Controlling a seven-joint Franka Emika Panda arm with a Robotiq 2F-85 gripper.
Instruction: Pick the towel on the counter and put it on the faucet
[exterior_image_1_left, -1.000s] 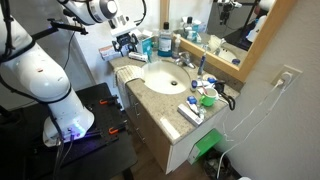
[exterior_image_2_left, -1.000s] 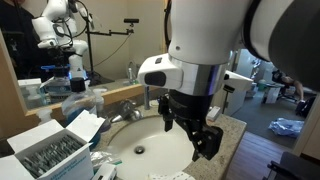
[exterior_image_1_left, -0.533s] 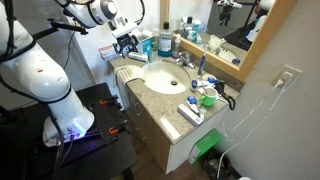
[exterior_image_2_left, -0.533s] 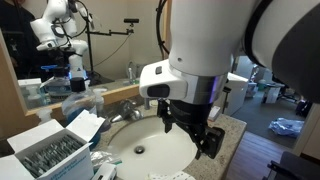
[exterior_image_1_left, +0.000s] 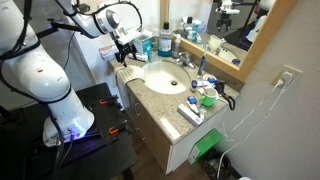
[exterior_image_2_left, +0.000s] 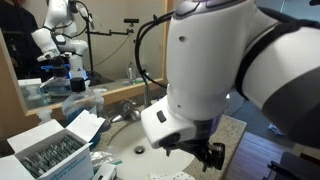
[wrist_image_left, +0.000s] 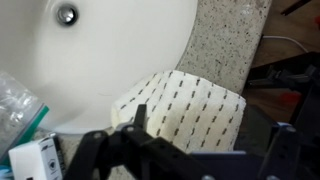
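Note:
I will press down and pinch a fold from the towel's middle (wrist_image_left: 188, 112), as it lies flat over the basin's rim below my empty fingertips.
The towel (wrist_image_left: 190, 108), cream with rows of dark dashes, lies folded on the speckled counter (wrist_image_left: 226, 45) beside the white basin (wrist_image_left: 120, 50). In the wrist view my gripper (wrist_image_left: 205, 145) is open and hangs just above the towel, with one dark finger (wrist_image_left: 140, 120) at the towel's left edge and nothing between the jaws. In both exterior views the gripper (exterior_image_1_left: 127, 50) (exterior_image_2_left: 205, 156) hovers low over the counter's end. The chrome faucet (exterior_image_1_left: 186, 62) (exterior_image_2_left: 129, 108) stands behind the basin (exterior_image_1_left: 165, 76), apart from the gripper. The towel can be seen in the exterior views.
A blue bottle (exterior_image_1_left: 166, 42) stands near the faucet. Small toiletries (exterior_image_1_left: 200, 95) crowd the counter's far end. A box of packets sits beside the basin. Crinkled plastic (wrist_image_left: 15, 100) and a small white box (wrist_image_left: 35, 160) lie left of the towel. A mirror (exterior_image_1_left: 235, 30) backs the counter.
The arm has come down and forward over the counter's end, bringing the open gripper closer to the towel. The jaws stay open and the towel has not moved.

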